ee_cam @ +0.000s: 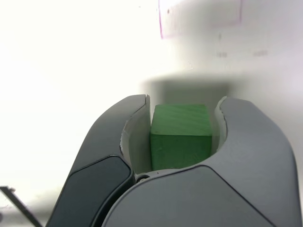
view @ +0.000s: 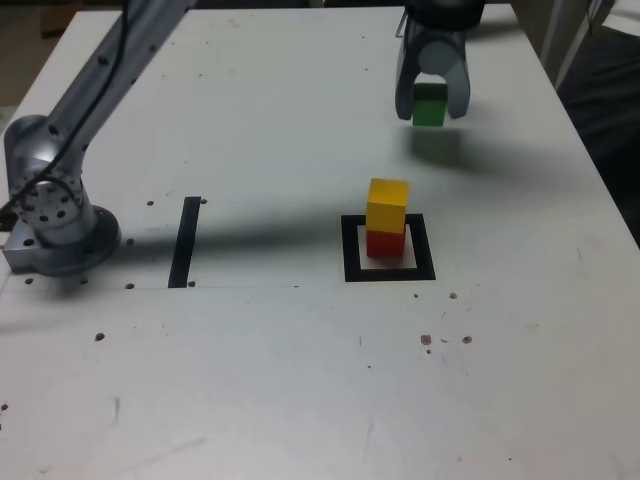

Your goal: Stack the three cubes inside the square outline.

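Note:
The green cube, now hanging a little above the table, will go down on top of the yellow cube (view: pixel 391 179), where my gripper needs to put it.
The yellow cube (view: pixel 387 206) sits on top of the red cube (view: pixel 385 243) inside the black square outline (view: pixel 351 250) near the table's middle. Farther back, my gripper (view: pixel 431 108) is shut on the green cube (view: pixel 429 104), which hangs a little above the table with its shadow below. In the wrist view the green cube (ee_cam: pixel 180 135) is pinched between the two fingers (ee_cam: pixel 135 127) of the gripper (ee_cam: pixel 182 106).
A straight black tape strip (view: pixel 185 241) lies at the exterior view's left, beside the arm's grey base (view: pixel 55 215). The white table's edge (view: pixel 600 170) runs along the exterior view's right. Small dark specks dot the surface.

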`<state>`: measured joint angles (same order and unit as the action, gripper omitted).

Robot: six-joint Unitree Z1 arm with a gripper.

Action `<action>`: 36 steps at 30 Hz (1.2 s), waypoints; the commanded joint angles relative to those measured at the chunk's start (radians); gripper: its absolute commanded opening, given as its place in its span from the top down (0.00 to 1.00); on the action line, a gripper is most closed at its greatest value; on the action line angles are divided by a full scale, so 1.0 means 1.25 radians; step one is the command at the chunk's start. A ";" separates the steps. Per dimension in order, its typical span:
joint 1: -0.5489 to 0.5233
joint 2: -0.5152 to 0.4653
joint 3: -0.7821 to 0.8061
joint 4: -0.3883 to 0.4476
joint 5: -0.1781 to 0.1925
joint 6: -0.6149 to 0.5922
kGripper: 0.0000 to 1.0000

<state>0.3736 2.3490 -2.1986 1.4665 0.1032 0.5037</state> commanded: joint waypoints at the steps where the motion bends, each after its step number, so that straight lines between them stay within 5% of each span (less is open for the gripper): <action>1: -0.013 -0.031 0.023 0.008 0.002 -0.007 0.69; 21: -0.172 -0.241 0.251 0.003 -0.026 -0.147 0.69; 36: -0.281 -0.285 0.301 -0.002 -0.050 -0.225 0.69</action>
<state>0.0316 2.0041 -1.8301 1.4671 0.0434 0.2314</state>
